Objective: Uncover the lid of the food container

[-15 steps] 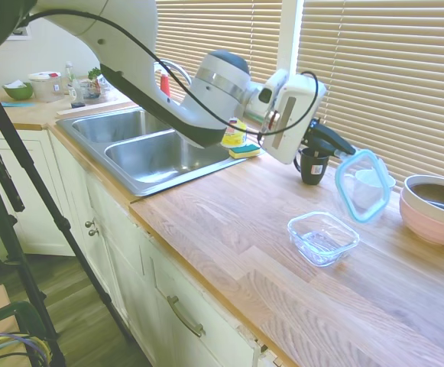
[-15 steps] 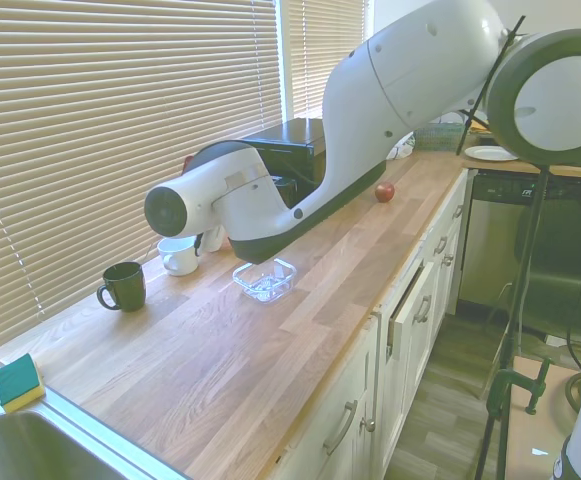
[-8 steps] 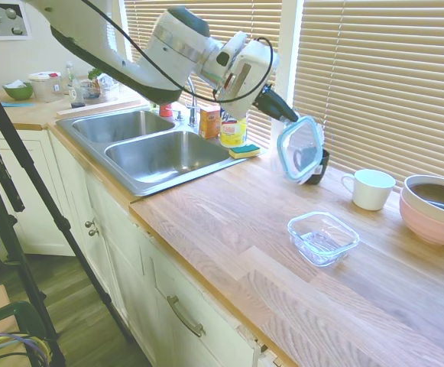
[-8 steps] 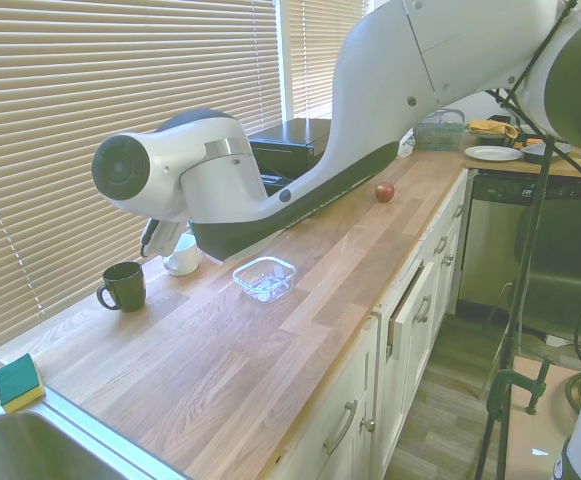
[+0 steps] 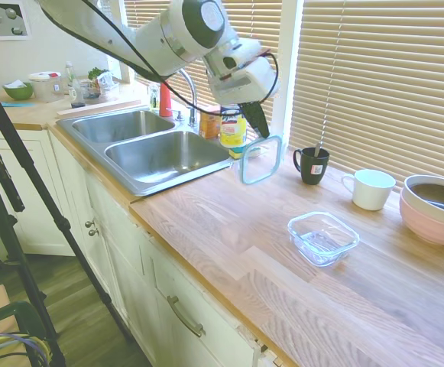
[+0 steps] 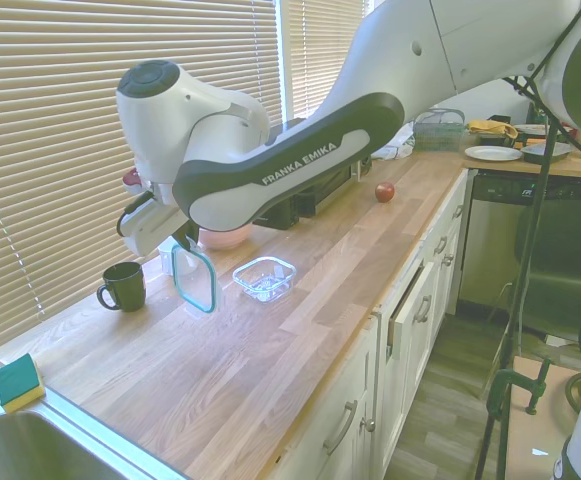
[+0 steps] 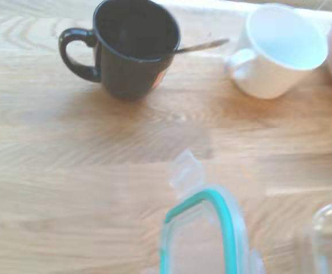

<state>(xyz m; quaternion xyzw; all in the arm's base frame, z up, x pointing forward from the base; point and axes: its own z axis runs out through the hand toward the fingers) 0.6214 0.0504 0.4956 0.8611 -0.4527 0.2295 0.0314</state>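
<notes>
The robot's gripper will release the lid on the bare counter (image 5: 228,206) between the sink and the food container.
The lid (image 5: 261,159), clear with a teal rim, hangs on edge well above the counter between the sink and the dark mug. My gripper (image 5: 257,131) is shut on its upper edge. In the second exterior view the lid (image 6: 194,277) hangs below the gripper (image 6: 170,245), a little to the left of the food container (image 6: 265,278). The food container (image 5: 322,237) is a clear glass dish standing open on the counter, apart from the lid. The wrist view shows the lid (image 7: 203,234) rising from its bottom edge, with the container's rim (image 7: 331,234) beside it.
A dark mug (image 5: 312,164) with a spoon, a white mug (image 5: 371,188) and a pink bowl (image 5: 434,208) line the window side. The double sink (image 5: 141,145) lies to the left, with bottles behind it. An apple (image 6: 384,191) and a sponge (image 6: 15,382) rest on the counter.
The arm has swung from near the white mug toward the sink, carrying the lid past the dark mug and keeping it at about the same height. The container has stayed put.
</notes>
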